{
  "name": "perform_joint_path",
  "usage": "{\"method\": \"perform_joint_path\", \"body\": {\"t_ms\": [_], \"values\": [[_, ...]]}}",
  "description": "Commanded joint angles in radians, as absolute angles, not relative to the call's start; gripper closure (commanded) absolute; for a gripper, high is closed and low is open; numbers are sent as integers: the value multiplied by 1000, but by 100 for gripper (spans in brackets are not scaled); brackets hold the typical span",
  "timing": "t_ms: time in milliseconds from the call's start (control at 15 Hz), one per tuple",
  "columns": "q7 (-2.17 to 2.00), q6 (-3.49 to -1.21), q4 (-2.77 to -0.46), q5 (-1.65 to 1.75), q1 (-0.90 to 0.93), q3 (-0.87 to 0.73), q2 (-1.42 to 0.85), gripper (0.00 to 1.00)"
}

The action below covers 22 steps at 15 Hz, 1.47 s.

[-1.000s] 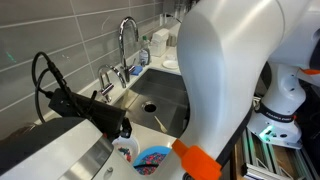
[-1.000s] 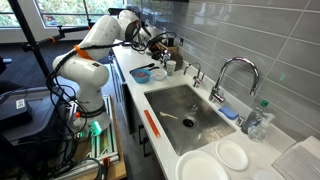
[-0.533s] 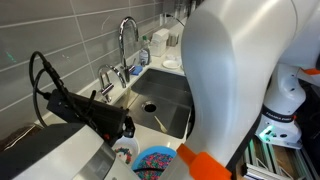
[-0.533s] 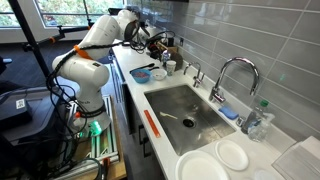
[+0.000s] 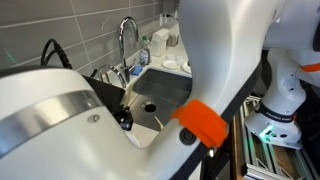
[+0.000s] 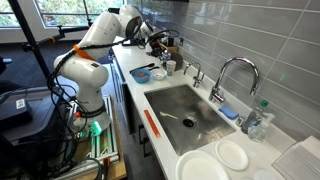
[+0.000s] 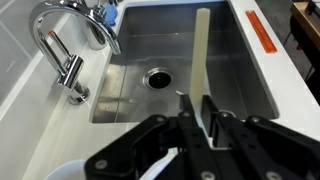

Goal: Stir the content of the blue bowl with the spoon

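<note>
My gripper has the cream spoon. It will let go of it in the blue bowl (image 5: 163, 166), on the counter beside the sink.
In the wrist view my gripper (image 7: 200, 118) is shut on the spoon (image 7: 203, 55), a pale cream stick that reaches from between the fingers out over the sink. In an exterior view the blue bowl (image 6: 141, 75) sits on the counter near the robot base, below my gripper (image 6: 153, 43), which hangs above it. Its content is too small to make out there. My own arm hides the bowl in the exterior view that it fills, and the bowl is out of the wrist view.
A steel sink (image 7: 160, 60) with a drain and a chrome faucet (image 7: 60, 40) lies ahead. An orange strip (image 7: 262, 35) lies on the sink's edge. A white bowl (image 6: 160, 72) stands by the blue bowl. White plates (image 6: 205, 168) sit at the counter's far end.
The arm has swung toward one exterior camera and now covers the blue bowl and white bowl seen there before. The gripper has stayed shut on the spoon.
</note>
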<state>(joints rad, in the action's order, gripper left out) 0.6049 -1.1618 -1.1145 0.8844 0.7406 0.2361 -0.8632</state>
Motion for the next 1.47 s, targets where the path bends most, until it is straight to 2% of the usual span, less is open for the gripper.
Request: {"method": "perform_joint_path", "body": {"t_ms": [0,733,1133,1400], "values": [[572,-1265,-1217,775,660,290,-779,96],[485,-1702,-1599,493,439,401,-563,96],[463,-1977,-1858,354,389,392,-443,96],[467,-2036,-1989,318,380,393,-376,96]]}}
